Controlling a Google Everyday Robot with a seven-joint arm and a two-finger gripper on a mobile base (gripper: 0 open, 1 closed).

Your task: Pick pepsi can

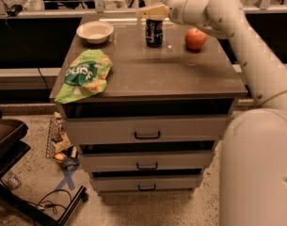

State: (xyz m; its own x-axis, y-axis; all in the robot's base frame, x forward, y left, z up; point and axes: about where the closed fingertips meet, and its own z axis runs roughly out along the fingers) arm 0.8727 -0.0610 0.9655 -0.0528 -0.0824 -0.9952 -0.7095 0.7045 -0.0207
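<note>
I will next lower my gripper around the pepsi can and close it on the can's upper half [153, 25], below the can's top rim.
The pepsi can [154, 33] is a small dark blue can that stands upright at the back middle of the cabinet top [180, 74]. My gripper [151, 12] reaches in from the right on the white arm. It sits right at the can's top rim and covers it. A red apple [195, 38] rests to the right of the can, under my wrist.
A white bowl [95, 31] stands at the back left. A green chip bag [84, 75] lies at the front left and hangs over the edge. The cabinet has three drawers [147, 129]. My arm fills the right side. A dark cart [9, 145] and cables are on the floor at the left.
</note>
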